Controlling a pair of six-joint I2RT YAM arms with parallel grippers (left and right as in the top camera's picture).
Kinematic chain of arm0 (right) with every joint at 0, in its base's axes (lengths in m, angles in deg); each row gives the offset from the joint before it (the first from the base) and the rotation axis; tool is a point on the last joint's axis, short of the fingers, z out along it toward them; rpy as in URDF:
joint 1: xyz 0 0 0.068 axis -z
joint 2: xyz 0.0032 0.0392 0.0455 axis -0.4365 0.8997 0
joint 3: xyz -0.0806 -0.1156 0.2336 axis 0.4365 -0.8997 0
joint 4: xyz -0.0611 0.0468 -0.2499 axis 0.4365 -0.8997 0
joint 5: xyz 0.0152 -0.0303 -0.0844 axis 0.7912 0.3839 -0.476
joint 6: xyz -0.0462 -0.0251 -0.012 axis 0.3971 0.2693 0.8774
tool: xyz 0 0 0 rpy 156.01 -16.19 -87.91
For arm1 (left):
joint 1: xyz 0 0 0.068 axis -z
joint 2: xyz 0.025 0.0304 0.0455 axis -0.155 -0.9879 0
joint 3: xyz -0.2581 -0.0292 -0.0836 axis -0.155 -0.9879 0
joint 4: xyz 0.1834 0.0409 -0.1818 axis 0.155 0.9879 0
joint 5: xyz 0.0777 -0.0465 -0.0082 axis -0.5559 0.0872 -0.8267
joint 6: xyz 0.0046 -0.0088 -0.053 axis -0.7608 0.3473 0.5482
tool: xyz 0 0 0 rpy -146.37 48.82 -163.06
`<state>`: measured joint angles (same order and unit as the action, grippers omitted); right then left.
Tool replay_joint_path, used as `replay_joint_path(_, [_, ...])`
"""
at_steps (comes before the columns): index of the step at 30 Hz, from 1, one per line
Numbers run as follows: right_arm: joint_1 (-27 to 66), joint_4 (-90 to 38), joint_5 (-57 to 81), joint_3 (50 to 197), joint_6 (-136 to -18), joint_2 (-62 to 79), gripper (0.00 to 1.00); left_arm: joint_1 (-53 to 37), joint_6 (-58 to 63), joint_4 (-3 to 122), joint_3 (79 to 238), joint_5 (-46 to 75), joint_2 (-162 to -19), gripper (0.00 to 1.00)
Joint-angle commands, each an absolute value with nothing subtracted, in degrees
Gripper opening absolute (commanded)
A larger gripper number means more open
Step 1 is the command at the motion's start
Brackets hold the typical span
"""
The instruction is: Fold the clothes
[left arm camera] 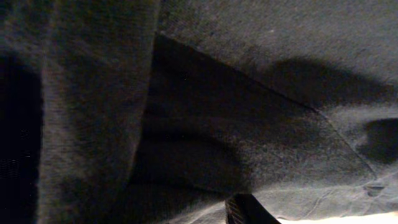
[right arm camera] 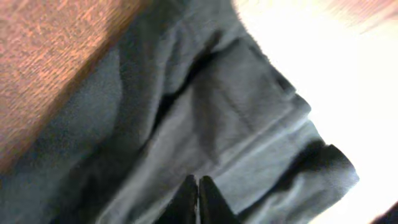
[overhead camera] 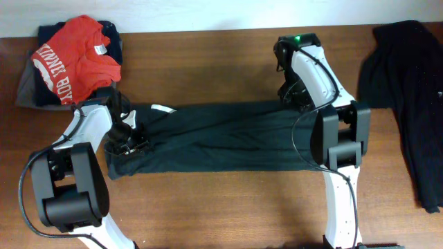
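Observation:
I need to open my right gripper's fingers, which are closed beside the black T-shirt's upper fold, then reach lower and pinch that fold (overhead camera: 275, 106) before pulling the cloth straight.
The clothes (overhead camera: 221, 135), a black T-shirt, lie folded into a long band across the middle of the table, plain dark side up. My left gripper (overhead camera: 131, 143) is at the band's left end, where the cloth bunches around it. In the left wrist view dark fabric (left arm camera: 249, 74) fills the frame and only one finger (left arm camera: 245, 211) shows at the bottom edge. My right gripper (overhead camera: 292, 95) sits at the band's upper right corner. In the right wrist view its tips (right arm camera: 198, 180) are pressed together against a fold of the cloth (right arm camera: 236, 112).
A red tee (overhead camera: 79, 59) with white lettering lies on a dark pile (overhead camera: 41, 34) at the back left. Another black garment (overhead camera: 408, 90) is spread along the far right. The brown wooden table (overhead camera: 221, 207) shows in front of the band.

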<state>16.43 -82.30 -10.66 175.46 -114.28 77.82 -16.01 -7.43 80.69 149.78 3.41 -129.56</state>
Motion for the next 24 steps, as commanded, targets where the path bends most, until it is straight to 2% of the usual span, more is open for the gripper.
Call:
replay_joint_path(1, [16.58, -83.09, -13.89, 175.07, -115.22, 75.07, 0.05, -16.34, -7.58, 80.73, 149.45, 1.97, -129.13, 0.28])
replay_joint_path(3, [16.58, -83.16, -13.78, 175.07, -115.22, 75.07, 0.05, -16.34, -7.58, 80.75, 149.45, 1.97, -129.13, 0.28])
replay_joint_path(5, [16.58, -82.70, -13.67, 175.04, -115.22, 75.07, 0.12, -16.34, -7.58, 80.75, 149.45, 1.97, -129.13, 0.28])
replay_joint_path(6, [16.58, -82.24, -13.67, 175.04, -115.22, 75.07, 0.25, -16.34, -7.58, 80.73, 149.45, 1.97, -129.13, 0.28])
replay_joint_path(9, [16.93, -80.75, -13.85, 175.04, -115.17, 75.07, 0.49, -16.34, -7.58, 80.75, 149.45, 1.97, -129.13, 0.28])
replay_joint_path(13, [19.31, -78.19, -11.73, 174.70, -115.02, 75.11, 0.56, -16.34, -7.58, 80.91, 149.45, 1.97, -129.13, 0.29])
replay_joint_path(19, [23.01, -75.29, -4.54, 173.84, -111.50, 75.11, 0.57, -16.34, -7.56, 80.88, 149.45, 1.97, -129.13, 0.28])
replay_joint_path(24, [22.00, -72.86, -0.49, 172.14, -110.93, 75.16, 0.57, -16.34, -7.56, 80.80, 149.45, 1.99, -129.13, 0.29])
